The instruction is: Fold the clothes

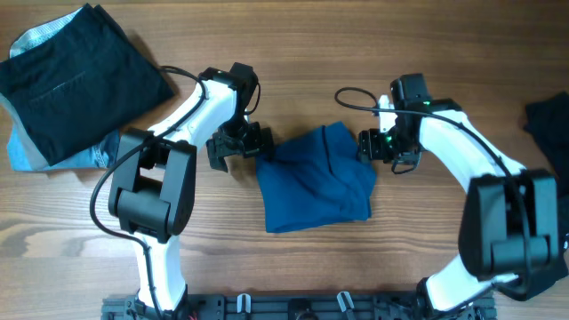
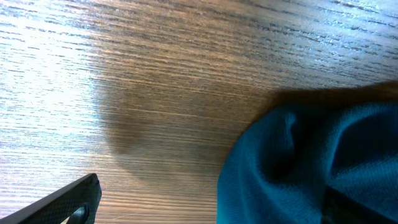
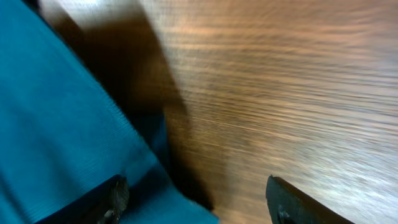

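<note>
The creased side of the blue-teal garment slants toward its front corner, so my right gripper should grab the garment's edge nearer that corner [image 1: 369, 197] and straighten it.
A blue-teal garment [image 1: 316, 178] lies crumpled on the middle of the wooden table. My left gripper [image 1: 238, 148] is open at its upper left corner, one finger over the cloth edge. In the left wrist view the cloth [image 2: 311, 165] fills the lower right and one finger tip [image 2: 65, 205] shows at lower left. My right gripper [image 1: 380, 148] is open at the garment's upper right edge. In the right wrist view one finger [image 3: 109, 199] lies over the cloth [image 3: 56, 124] and the other [image 3: 298, 202] is over bare wood.
A folded black garment [image 1: 76, 76] lies on a light blue one [image 1: 89, 153] at the back left. Another dark garment [image 1: 549, 124] sits at the right edge. Cables run from both arms.
</note>
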